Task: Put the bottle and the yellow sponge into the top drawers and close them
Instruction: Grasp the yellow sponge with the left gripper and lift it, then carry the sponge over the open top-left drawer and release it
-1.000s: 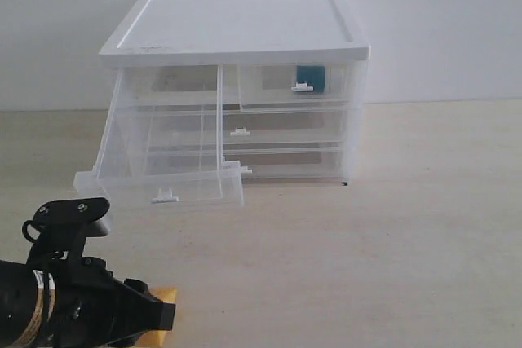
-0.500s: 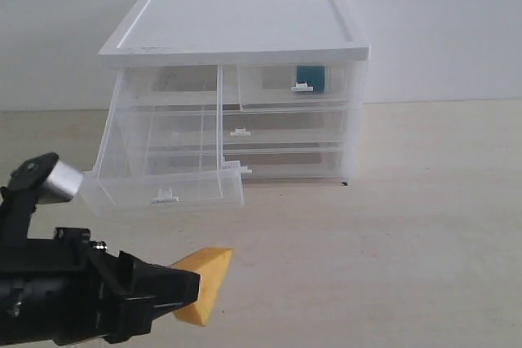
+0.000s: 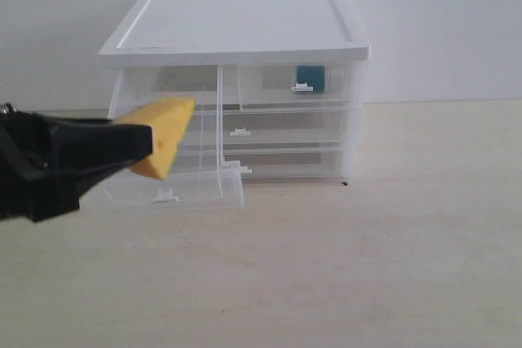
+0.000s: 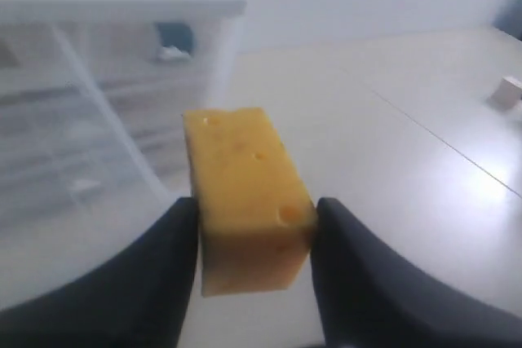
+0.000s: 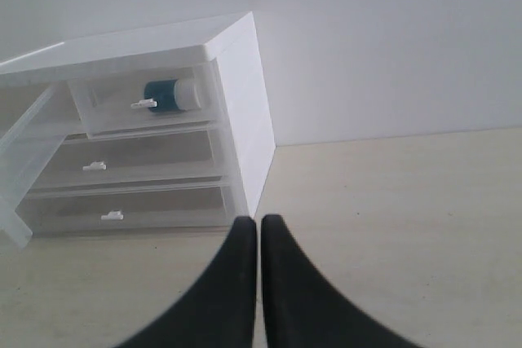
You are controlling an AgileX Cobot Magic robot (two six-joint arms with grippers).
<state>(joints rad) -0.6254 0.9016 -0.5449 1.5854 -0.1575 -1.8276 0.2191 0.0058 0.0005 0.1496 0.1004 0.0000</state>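
The robot's left gripper will release the yellow sponge inside the pulled-out top drawer (image 3: 166, 166), just behind the drawer's front handle.
My left gripper (image 3: 139, 148) is shut on the yellow sponge (image 3: 163, 135), a pitted wedge held in the air in front of the pulled-out, sagging top left drawer (image 3: 167, 169). In the left wrist view the yellow sponge (image 4: 245, 193) sits squeezed between my two dark fingers (image 4: 175, 250). The teal bottle (image 3: 311, 77) with its white cap lies inside the closed top right drawer (image 3: 295, 87), and the right wrist view shows the bottle (image 5: 171, 94) there too. My right gripper (image 5: 259, 230) is shut on nothing, low over the table away from the cabinet, and is not seen in the exterior view.
The white-topped cabinet (image 3: 236, 30) stands at the back against a pale wall. Its two full-width drawers (image 3: 277, 132) are closed. Light wooden table (image 3: 391, 258) stretches in front and to the right. A small pale object (image 4: 510, 90) lies far off on the table.
My left gripper has lifted the yellow sponge from near the table's front edge up and back, to the height of the open top left drawer. The cabinet and bottle have not moved.
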